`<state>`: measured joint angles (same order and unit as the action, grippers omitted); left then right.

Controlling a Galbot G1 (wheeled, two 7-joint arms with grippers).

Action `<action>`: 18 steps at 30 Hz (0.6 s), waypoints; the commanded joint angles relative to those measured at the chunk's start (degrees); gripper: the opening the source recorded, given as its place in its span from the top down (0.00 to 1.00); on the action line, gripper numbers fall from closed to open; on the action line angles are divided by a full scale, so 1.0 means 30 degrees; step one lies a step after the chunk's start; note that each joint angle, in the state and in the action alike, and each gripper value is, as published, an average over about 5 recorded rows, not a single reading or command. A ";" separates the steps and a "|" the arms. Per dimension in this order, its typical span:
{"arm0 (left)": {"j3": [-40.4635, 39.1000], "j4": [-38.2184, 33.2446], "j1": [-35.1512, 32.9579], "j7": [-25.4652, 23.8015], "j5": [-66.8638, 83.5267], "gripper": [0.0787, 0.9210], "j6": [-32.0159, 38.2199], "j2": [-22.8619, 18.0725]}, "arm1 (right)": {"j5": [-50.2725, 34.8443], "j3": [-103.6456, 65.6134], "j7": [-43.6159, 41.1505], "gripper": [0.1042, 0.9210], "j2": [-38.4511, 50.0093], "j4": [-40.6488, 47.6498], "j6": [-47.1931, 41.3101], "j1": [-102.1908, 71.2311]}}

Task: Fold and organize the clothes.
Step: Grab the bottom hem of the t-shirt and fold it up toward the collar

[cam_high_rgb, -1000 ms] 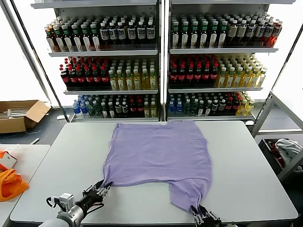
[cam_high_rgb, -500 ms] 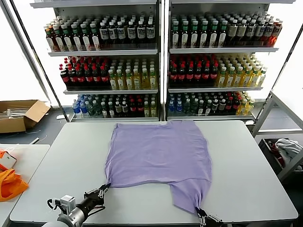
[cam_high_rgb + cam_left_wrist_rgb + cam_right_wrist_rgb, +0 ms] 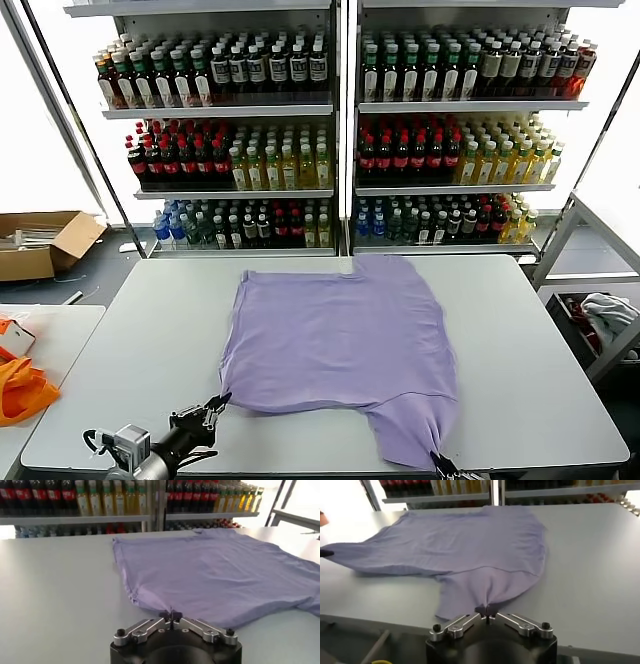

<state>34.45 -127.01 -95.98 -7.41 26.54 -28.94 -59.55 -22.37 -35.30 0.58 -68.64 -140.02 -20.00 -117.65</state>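
My right gripper is to release the near end of the T-shirt, now at the table's front edge, on the shirt's side edge (image 3: 424,314) (image 3: 534,530), at a spot that is just short of the far sleeve.
A light lavender T-shirt (image 3: 340,340) lies spread on the grey table (image 3: 150,340), plain side up, no print showing. My left gripper (image 3: 218,402) is shut on the shirt's near left corner, low over the table; in the left wrist view the gripper (image 3: 170,615) pinches the shirt (image 3: 215,575) at its edge. My right gripper (image 3: 436,459) is shut on the shirt's near right end at the table's front edge; in the right wrist view the gripper (image 3: 487,613) pinches the shirt (image 3: 465,545) there. Both pull the cloth taut toward me.
Drink shelves (image 3: 340,130) stand behind the table. A cardboard box (image 3: 40,245) lies on the floor at the left. Orange fabric (image 3: 22,388) sits on a side table at the left. A white-and-red cloth bundle (image 3: 603,318) lies at the right.
Both grippers have drawn back toward me, pulling the shirt's near edge nearer the front edge. The right end has shifted right, and the shirt's far edge has slid away from the table's back.
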 commanded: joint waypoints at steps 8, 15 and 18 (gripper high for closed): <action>-0.0042 0.0783 0.3134 -0.0241 0.0656 0.99 -0.0091 0.0701 | -0.2667 -0.0315 0.1604 1.00 0.0411 0.1247 0.1279 0.5764; -0.0532 0.3107 0.5909 -0.0326 0.2641 0.99 -0.0632 0.0809 | -0.4454 0.0197 0.2668 1.00 0.1821 0.4195 0.1505 0.9986; -0.1098 0.3626 0.6649 -0.0040 0.3514 0.99 -0.1040 0.0989 | -0.4657 0.0632 0.2979 1.00 0.2341 0.5677 0.1606 1.1470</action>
<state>31.96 -119.84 -82.23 -7.58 32.83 -31.13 -57.53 -32.83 -32.82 7.44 -62.83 -127.04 -16.36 -90.87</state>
